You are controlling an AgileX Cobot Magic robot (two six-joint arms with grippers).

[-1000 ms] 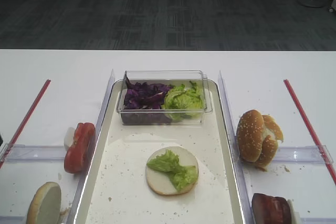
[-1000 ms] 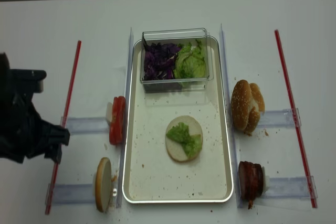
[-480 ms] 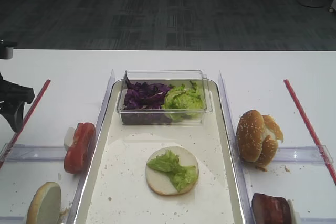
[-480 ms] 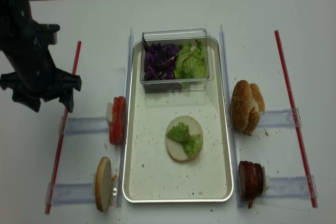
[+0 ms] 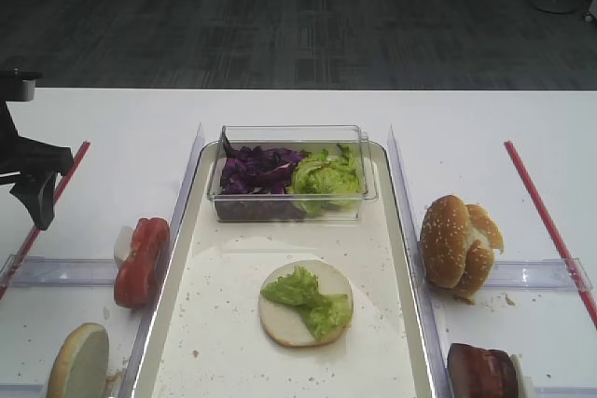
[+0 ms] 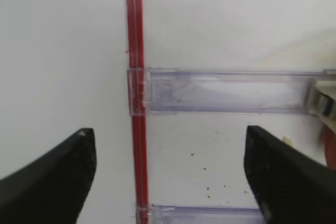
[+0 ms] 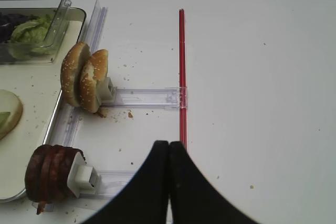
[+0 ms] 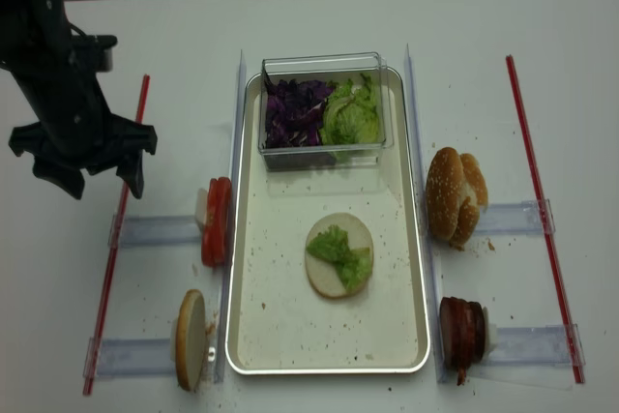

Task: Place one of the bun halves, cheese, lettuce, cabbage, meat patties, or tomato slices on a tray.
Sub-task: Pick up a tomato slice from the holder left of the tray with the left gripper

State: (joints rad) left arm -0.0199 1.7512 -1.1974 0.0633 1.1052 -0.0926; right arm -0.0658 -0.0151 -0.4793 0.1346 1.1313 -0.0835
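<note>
My left gripper is to close on the middle of the tomato slice [image 8: 222, 193] that is nearest the cream tray.
The cream tray [image 8: 290, 321] holds a bun half [image 8: 322, 282] topped with lettuce [image 8: 340, 247]. Tomato slices [image 8: 215, 221] stand on edge in a rack left of the tray. My left gripper [image 8: 102, 184] hangs open and empty left of them, over a red strip [image 6: 136, 145]; the left wrist view shows the gripper [image 6: 168, 131] with the red strip and a clear plastic rail between its jaws. Right of the tray stand bun halves [image 8: 450, 195] and meat patties [image 8: 461, 331]. My right gripper [image 7: 168, 144] is shut and empty near the right red strip [image 7: 181, 77]. Cheese is out of view.
A clear tub [image 8: 324, 63] at the tray's far end holds purple cabbage [image 8: 295, 111] and lettuce [image 8: 353, 113]. Another bun half [image 8: 190, 338] leans in the lower left rack. Clear plastic rails [image 8: 160, 230] run out from both sides of the tray.
My left arm has swung from the near left of the table toward the far side, then a little right toward the tomato rack. Its jaws stay open. Nothing else moved.
</note>
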